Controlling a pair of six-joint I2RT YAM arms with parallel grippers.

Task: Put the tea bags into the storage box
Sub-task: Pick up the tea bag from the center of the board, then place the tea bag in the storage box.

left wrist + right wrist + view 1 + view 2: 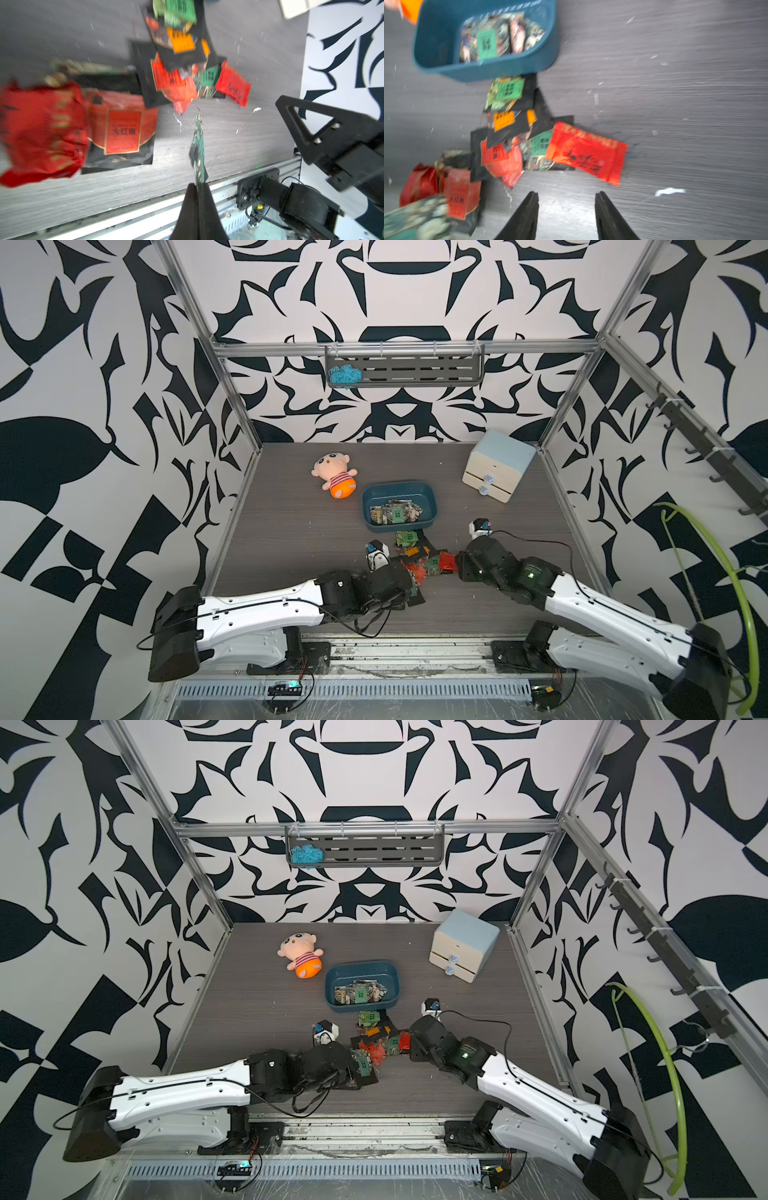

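The dark green tea bag, now edge-on above the table's front edge, will be let go by my left gripper on the tea bags inside the teal storage box (402,509).
The teal storage box (370,506) (361,964) stands mid-table with several tea bags (488,44) lying in it. A pile of red, black and green tea bags (419,556) (378,1036) is spread on the table just in front of the box, between my two arms. My left gripper (198,186) is shut on the edge of a dark green tea bag (198,145), which sticks out edge-on above the table's front edge. My right gripper (566,195) is open and empty, low over bare table beside a red tea bag (586,152).
A plush doll (334,475) lies behind and left of the box. A cream two-drawer cabinet (498,470) stands at the back right. Small white scuff marks (669,191) dot the table. A metal rail (124,218) runs along the table's front edge.
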